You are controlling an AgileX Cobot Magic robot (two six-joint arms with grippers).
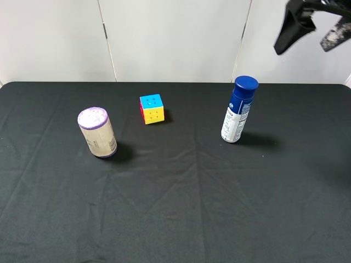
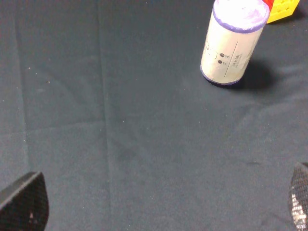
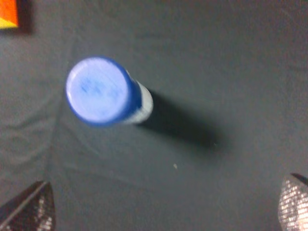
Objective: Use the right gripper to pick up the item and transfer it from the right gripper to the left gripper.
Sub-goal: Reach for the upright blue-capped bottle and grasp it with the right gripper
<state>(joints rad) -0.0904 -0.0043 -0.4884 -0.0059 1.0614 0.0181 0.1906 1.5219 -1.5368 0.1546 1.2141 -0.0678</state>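
The white bottle has a blue upper part (image 1: 241, 99) (image 3: 133, 102) just below its dark blue cap. My right gripper will close around it there, leaving the white lower part free.
The item, a slim white bottle with a dark blue cap (image 1: 239, 110), stands upright on the black cloth at the right of centre. The right wrist view looks down on its blue cap (image 3: 99, 90). My right gripper (image 1: 313, 28) hangs high at the top right, well above and to the right of the bottle, open and empty; its fingertips (image 3: 29, 207) show wide apart in its wrist view. My left gripper (image 2: 159, 204) is open and empty over bare cloth; it is out of the exterior high view.
A purple-topped beige canister (image 1: 97, 132) stands at the left, also in the left wrist view (image 2: 234, 41). A small multicoloured puzzle cube (image 1: 152, 108) sits behind centre. The black cloth (image 1: 181, 208) covers the table; a white wall runs behind.
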